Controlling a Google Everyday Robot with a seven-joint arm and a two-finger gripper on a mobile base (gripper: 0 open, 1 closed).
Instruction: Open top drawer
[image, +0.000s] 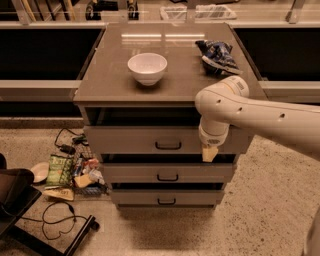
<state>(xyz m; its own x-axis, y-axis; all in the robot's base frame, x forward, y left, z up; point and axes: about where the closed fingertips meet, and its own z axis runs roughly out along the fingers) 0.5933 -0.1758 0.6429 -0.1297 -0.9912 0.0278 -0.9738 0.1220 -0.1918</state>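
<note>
My gripper will rise from its low spot in front of the top drawer's front and grab the top drawer's upper edge (192, 128) before it pulls.
The top drawer (130, 139) is the tallest and widest grey front of the cabinet, with a small dark handle (168, 145) at its centre. It stands a little out from the cabinet, with a dark gap showing under the tabletop. My white arm reaches in from the right. My gripper (210, 152) hangs pointing down in front of the right part of the top drawer's front, to the right of the handle and apart from it.
A white bowl (147, 67) and a blue snack bag (216, 54) lie on the cabinet top (115, 75). Two shorter drawers (130, 173) sit below. Snack packets (62, 170) and cables (57, 220) lie on the floor at the left, next to a dark chair base (15, 200).
</note>
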